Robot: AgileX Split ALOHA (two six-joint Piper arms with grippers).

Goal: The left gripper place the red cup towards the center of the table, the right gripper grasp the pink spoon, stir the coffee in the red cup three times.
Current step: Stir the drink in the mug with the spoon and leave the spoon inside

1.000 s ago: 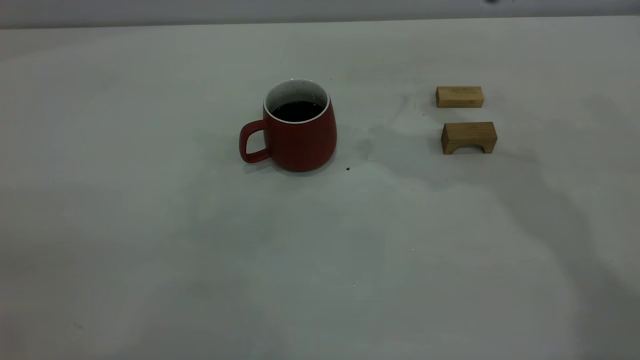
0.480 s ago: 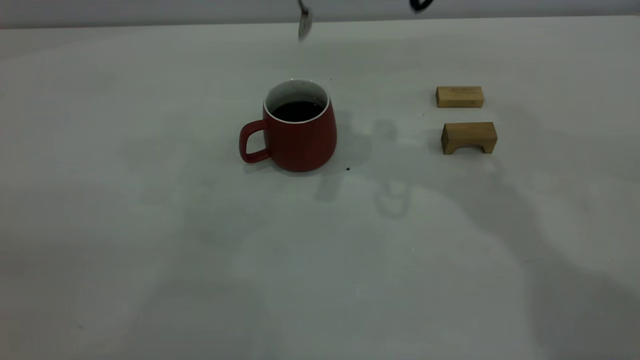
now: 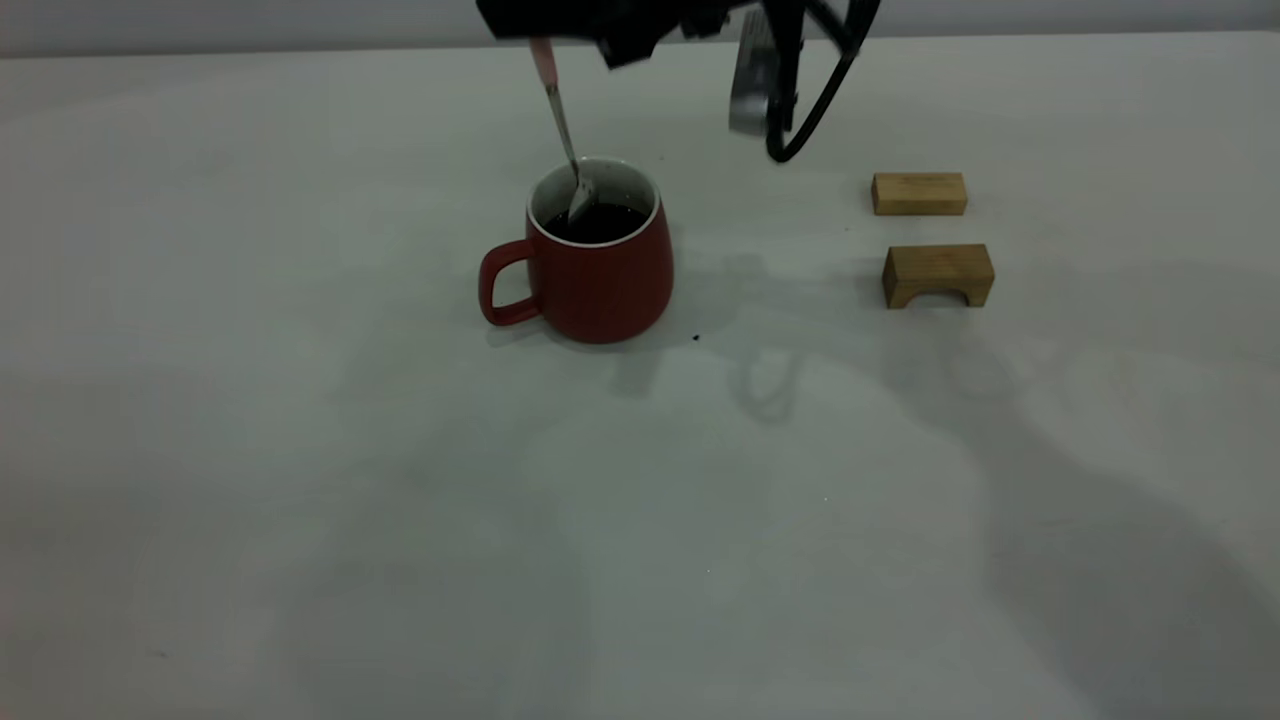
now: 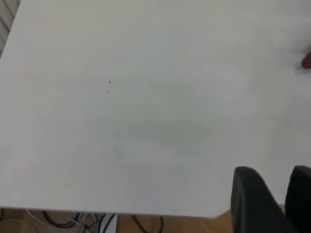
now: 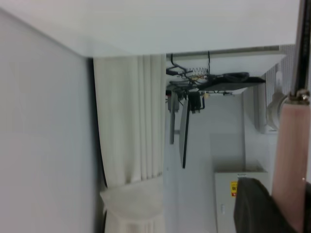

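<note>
Next, I release the pink spoon, its bowl now inside the cup, from my right gripper in the coffee, leaning on the red cup's rim (image 3: 549,223) above its handle.
The red cup (image 3: 597,270) stands upright near the middle of the table (image 3: 300,450), its handle toward the left side, with dark coffee (image 3: 603,224) inside. At the top edge of the exterior view my right gripper (image 3: 545,35) hangs above the cup, shut on the pink spoon (image 3: 560,115). The spoon slants down and its metal bowl rests inside the cup at the coffee's surface. The right wrist view shows the pink handle (image 5: 289,155) pinched in that gripper (image 5: 286,206). My left gripper (image 4: 272,171) shows only in the left wrist view, shut and empty over a table edge, far from the cup (image 4: 306,61).
Two tan wooden blocks lie right of the cup: a flat one (image 3: 918,193) and an arched one (image 3: 938,275) nearer the front. The right arm's grey part and cable loop (image 3: 765,95) hang between cup and blocks.
The right gripper has come down into view from the top with the spoon. The spoon's bowl, above the cup half a second ago, now sits inside it.
</note>
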